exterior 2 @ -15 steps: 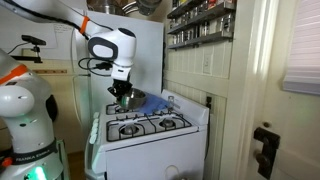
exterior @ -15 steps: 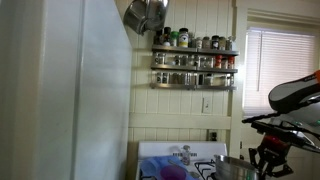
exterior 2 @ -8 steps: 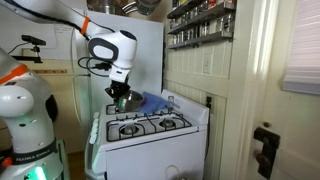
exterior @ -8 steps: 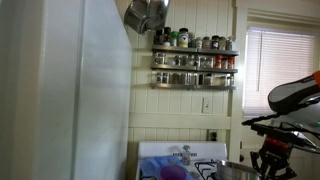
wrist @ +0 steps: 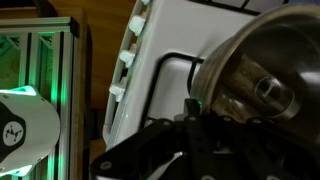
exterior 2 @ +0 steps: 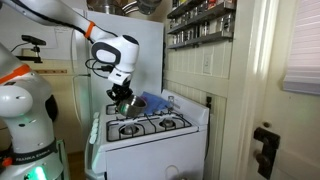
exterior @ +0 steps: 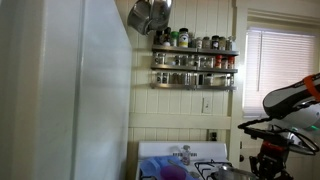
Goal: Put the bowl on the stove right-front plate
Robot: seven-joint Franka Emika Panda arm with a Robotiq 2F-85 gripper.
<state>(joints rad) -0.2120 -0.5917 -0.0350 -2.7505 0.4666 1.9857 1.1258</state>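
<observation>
Next, my gripper sets the bowl down and lets go of it on the black burner grate [exterior: 229,173] [wrist: 225,98], just behind the front knobs of the white stove.
A shiny metal bowl [exterior 2: 126,104] hangs tilted in my gripper [exterior 2: 122,96] above the back left part of the white stove [exterior 2: 152,137]. The stove's black burner grates [exterior 2: 148,125] lie below and to the right of the bowl. In an exterior view the bowl [exterior: 224,174] shows at the bottom edge beside the gripper [exterior: 262,162]. In the wrist view the bowl [wrist: 262,72] fills the right side over a burner grate [wrist: 178,68], with the dark fingers [wrist: 198,118] closed on its rim.
A blue cloth [exterior 2: 152,102] lies at the stove's back; it also shows in an exterior view [exterior: 166,171]. Spice racks [exterior: 194,60] hang on the wall above. A metal pot [exterior: 148,14] hangs high up. A tall white panel [exterior: 70,90] stands beside the stove.
The arm has shifted slightly with the bowl, which sits lower and nearer the stove's middle in an exterior view. The grip has not changed.
</observation>
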